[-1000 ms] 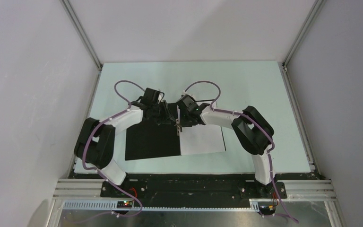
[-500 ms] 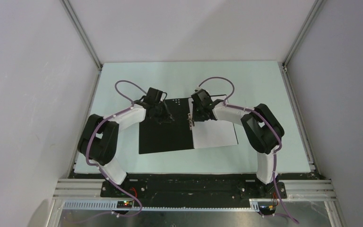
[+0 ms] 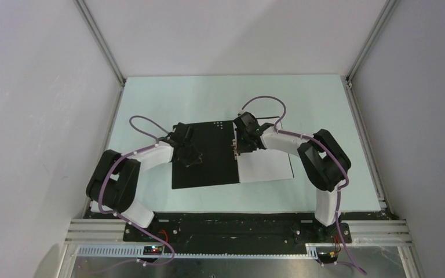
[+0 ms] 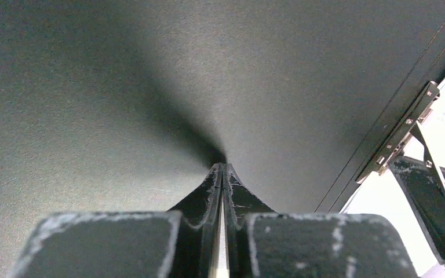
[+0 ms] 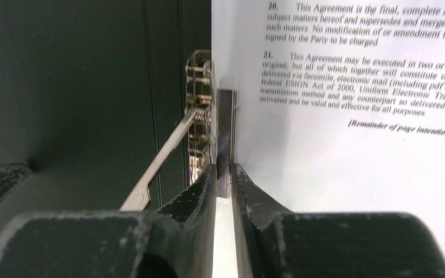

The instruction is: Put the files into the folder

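I am holding the clip's black bar in my right gripper while the lever stands raised, so next I let go of the bar and take the lever (image 5: 150,175) to close the clip.
The folder (image 3: 208,171) lies open on the table, black inside up. A white printed sheet of the files (image 3: 265,168) covers its right half, text legible in the right wrist view (image 5: 347,145). The metal clip (image 5: 200,116) runs along the spine, its wire lever (image 5: 162,156) raised. My right gripper (image 3: 236,147) stands over the spine, its jaws closed narrowly on the clip's black bar (image 5: 225,133). My left gripper (image 4: 222,168) is shut with nothing in it, tips touching the black left cover (image 4: 121,87). Any second sheet is hidden.
The pale green table (image 3: 301,104) extends behind and to both sides of the folder. Grey walls with metal frame rails (image 3: 101,40) enclose it. The arms' base bar (image 3: 237,229) runs along the near edge.
The folder and both grippers slid right at first. Then my left gripper drew back toward the near left over the black cover and closed. The right gripper stayed at the clip.
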You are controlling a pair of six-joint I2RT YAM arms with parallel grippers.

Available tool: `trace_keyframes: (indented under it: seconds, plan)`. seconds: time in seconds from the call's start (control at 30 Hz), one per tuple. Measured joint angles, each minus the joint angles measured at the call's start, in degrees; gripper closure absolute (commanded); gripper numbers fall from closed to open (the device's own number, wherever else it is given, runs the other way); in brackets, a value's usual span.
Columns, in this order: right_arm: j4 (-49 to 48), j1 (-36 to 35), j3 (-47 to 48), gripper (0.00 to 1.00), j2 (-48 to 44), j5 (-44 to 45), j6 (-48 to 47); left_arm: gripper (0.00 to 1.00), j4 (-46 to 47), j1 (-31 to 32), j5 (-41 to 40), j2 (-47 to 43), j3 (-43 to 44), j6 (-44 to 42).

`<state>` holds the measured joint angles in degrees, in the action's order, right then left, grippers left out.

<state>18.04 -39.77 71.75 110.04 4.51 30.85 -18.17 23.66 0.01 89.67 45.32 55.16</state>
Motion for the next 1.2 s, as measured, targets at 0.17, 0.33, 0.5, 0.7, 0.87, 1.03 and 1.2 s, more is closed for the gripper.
trace_keyframes:
  seconds: [0.17,0.33,0.5,0.7,0.87,1.03,1.2]
  plan:
    - [3.41,-0.5,0.0,0.8,-1.75,0.68,0.63,0.96,0.66,0.17,-0.92,-0.96,-1.29,1.51]
    - [6.4,-0.76,0.02,0.73,-6.25,2.38,1.75,0.96,0.94,0.22,-1.22,-1.18,-1.53,1.88]
    - [10.08,-2.38,3.17,0.71,-8.92,6.16,1.62,0.96,1.03,0.22,-1.33,-1.2,-1.53,1.86]
    - [14.99,-6.1,15.67,0.72,-3.91,10.88,-0.92,0.96,1.14,0.22,-1.33,-1.2,-1.53,1.86]
    - [18.95,-7.98,23.23,0.75,2.64,14.23,-3.43,0.96,1.18,0.22,-1.33,-1.22,-1.53,1.86]
    - [23.56,-9.09,27.78,0.76,8.07,18.32,-5.97,0.97,1.2,0.22,-1.33,-1.22,-1.51,1.86]
    - [25.44,-9.94,28.26,0.78,9.51,20.57,-7.89,0.97,1.22,0.22,-1.33,-1.22,-1.53,1.86]
